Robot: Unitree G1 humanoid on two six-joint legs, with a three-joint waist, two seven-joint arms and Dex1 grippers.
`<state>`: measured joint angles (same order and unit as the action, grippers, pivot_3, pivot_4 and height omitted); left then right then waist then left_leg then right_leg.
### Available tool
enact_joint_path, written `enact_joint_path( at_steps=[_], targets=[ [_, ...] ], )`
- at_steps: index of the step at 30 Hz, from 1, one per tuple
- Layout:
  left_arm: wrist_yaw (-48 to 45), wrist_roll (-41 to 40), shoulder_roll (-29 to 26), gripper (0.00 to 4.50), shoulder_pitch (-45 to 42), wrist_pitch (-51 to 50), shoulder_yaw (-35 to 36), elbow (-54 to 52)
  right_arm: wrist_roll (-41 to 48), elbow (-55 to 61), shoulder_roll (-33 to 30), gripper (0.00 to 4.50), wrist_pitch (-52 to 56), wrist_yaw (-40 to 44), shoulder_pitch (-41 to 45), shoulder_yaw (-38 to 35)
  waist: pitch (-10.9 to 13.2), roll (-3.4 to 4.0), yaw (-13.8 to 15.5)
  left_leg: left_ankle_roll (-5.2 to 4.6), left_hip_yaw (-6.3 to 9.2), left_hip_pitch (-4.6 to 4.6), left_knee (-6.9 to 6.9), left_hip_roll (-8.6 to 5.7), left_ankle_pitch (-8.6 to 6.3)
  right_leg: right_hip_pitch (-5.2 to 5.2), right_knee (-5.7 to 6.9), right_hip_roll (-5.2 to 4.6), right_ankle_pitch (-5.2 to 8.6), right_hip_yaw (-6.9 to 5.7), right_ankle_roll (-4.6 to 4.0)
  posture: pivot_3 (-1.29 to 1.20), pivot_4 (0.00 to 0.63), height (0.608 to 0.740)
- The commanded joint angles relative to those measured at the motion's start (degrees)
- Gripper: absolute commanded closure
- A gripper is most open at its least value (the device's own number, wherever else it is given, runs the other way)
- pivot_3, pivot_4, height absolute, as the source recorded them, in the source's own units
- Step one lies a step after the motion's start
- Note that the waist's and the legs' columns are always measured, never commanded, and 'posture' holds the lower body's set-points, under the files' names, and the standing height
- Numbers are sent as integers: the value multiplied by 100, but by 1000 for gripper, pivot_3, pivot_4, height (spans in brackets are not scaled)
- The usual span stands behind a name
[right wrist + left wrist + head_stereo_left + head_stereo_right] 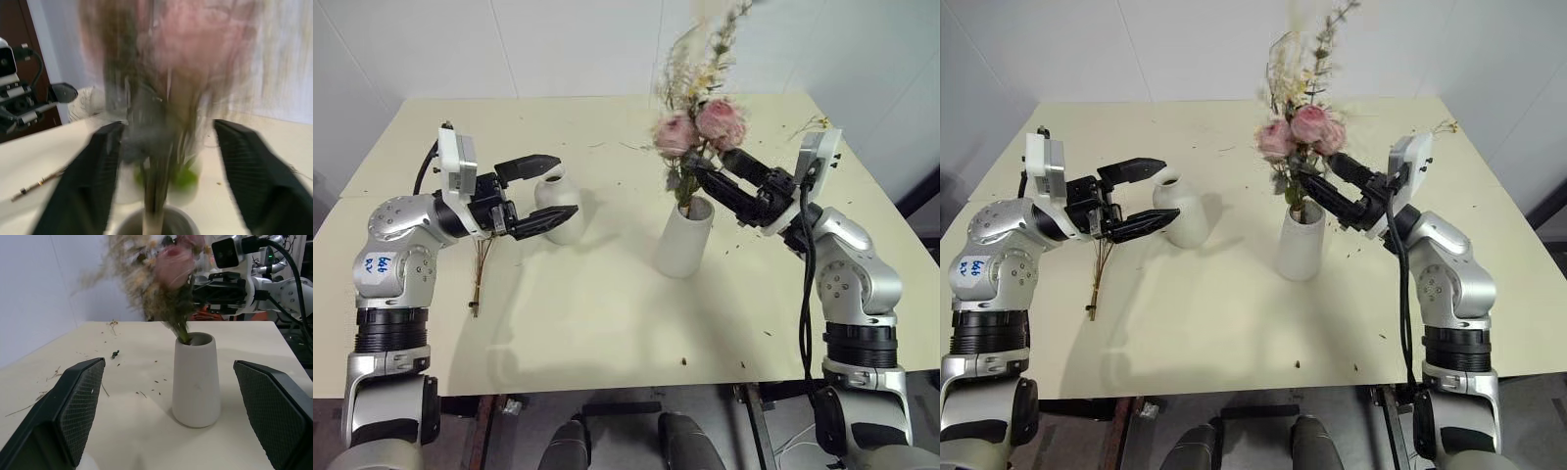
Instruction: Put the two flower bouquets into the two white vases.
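Note:
Next, I move my left gripper to the small thin bouquet lying on the table and grip the middle of its bare stems (481,264).
The large bouquet (697,122) of pink roses and cream sprigs stands with its stems in the mouth of the tall tapered white vase (683,237) at mid-table. My right gripper (705,174) is open around the stems just above the vase rim; its fingers (249,171) stand apart on either side of them. The round-shouldered white vase (558,204) sits to the left. My left gripper (564,188) is open right beside and over it, fingers (78,401) wide. The small thin bouquet (481,274) lies flat on the table beneath my left arm.
The cream table (607,323) carries scattered twig scraps, with a clump (813,124) near the far right corner and specks (683,362) near the front edge. White walls stand behind the table's far edge.

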<state>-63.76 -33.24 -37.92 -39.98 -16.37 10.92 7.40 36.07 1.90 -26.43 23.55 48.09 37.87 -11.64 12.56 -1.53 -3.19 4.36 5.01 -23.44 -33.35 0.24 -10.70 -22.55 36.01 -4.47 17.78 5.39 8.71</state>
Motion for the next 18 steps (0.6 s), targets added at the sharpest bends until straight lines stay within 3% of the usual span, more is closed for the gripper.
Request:
enact_joint_path(
  at_steps=[1, 8, 12, 15, 18],
  targets=[
    [376, 193, -398, 0, 32, -73, 324, -140, 56, 151, -493, 28, -148, 262, -15, -331, 0, 0, 3, 0, 0, 0, 0, 0, 0, 0, -1, 0, 0, 0, 0, 0, 150, 740],
    [1015, 409, -1592, 0, 600, -1142, 807, -291, -72, -223, -1615, 28, -234, 1012, -200, -566, 1, -1, -4, -5, -3, 1, 13, 0, -3, -2, -10, -1, 5, 1, -3, 0, 150, 740],
    [1595, 910, -2482, 0, 1034, -2767, 510, -199, -172, -204, -2567, 28, -307, 2086, -652, -529, 2, -1, -4, -7, -5, 4, 20, 0, -5, 0, -13, -1, 12, 1, -7, 0, 150, 740],
    [2268, 1109, -2490, 0, 930, -3858, 355, 20, -60, -6, -2729, 28, -236, 2278, -721, -495, 2, -1, -4, -7, -8, 10, 17, 1, -6, 3, -11, -1, 14, 2, -9, 0, 150, 740],
    [2325, 1199, -2387, 0, 928, -4169, -34, -57, -98, 278, -2656, 28, -289, 2310, -757, -386, 4, -6, -3, -6, -9, 13, 12, 2, -5, 5, -8, -1, 14, 1, -9, 0, 150, 740]
  ],
)
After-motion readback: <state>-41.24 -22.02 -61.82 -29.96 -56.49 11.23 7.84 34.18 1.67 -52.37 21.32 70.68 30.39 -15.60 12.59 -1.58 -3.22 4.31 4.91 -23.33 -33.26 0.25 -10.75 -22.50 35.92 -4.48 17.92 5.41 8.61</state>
